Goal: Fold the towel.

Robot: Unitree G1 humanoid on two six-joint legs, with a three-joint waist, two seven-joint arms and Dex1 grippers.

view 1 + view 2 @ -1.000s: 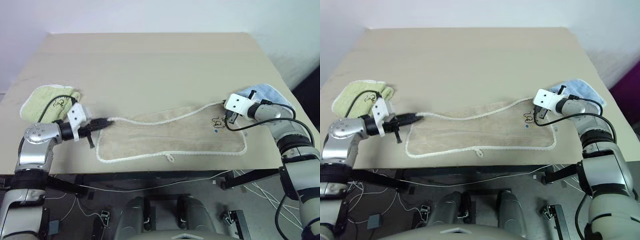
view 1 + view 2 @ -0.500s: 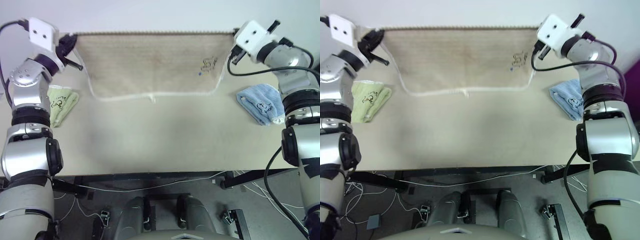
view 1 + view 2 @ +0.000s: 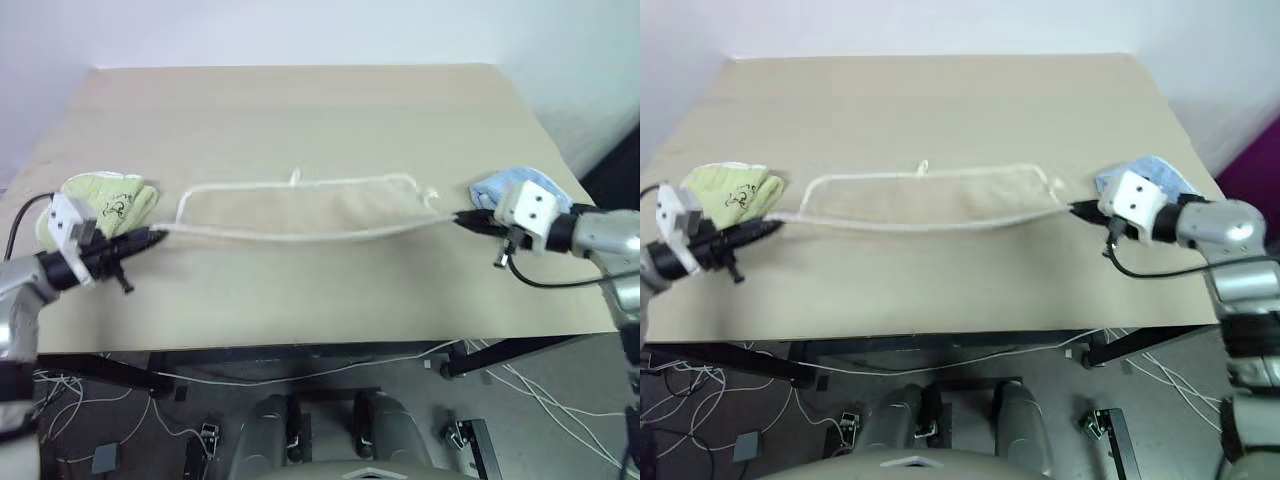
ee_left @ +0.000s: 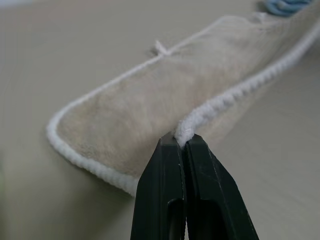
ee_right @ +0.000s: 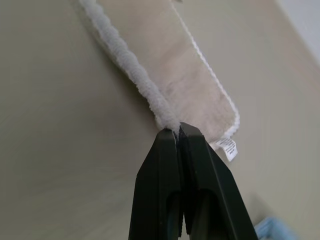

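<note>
Next, my left gripper lets go of the corner it holds, now just above the table, on the beige towel's end point(image 3: 179, 214) point(image 4: 107, 174) beside the folded light-green towel.
The beige towel point(image 3: 300, 207) with white corded edging lies across the middle of the table, its far edge and small white loop point(image 3: 295, 177) resting on the surface. Its near edge is stretched between both grippers and held just above the table. My left gripper point(image 3: 155, 236) is shut on the towel's left corner, seen close up in the left wrist view point(image 4: 183, 140). My right gripper point(image 3: 462, 218) is shut on the right corner, with the cord pinched between its fingertips point(image 5: 176, 131). A small white label point(image 5: 227, 146) hangs at that end.
A folded light-green towel point(image 3: 105, 196) sits at the table's left edge, just beyond my left gripper. A folded light-blue towel point(image 3: 500, 184) lies at the right edge behind my right gripper. The tan table point(image 3: 300, 110) stretches far behind the towel.
Both grippers lifted the towel up spread in the air, then brought it down and back toward me. It now lies turned over, with the loop edge on the far side.
</note>
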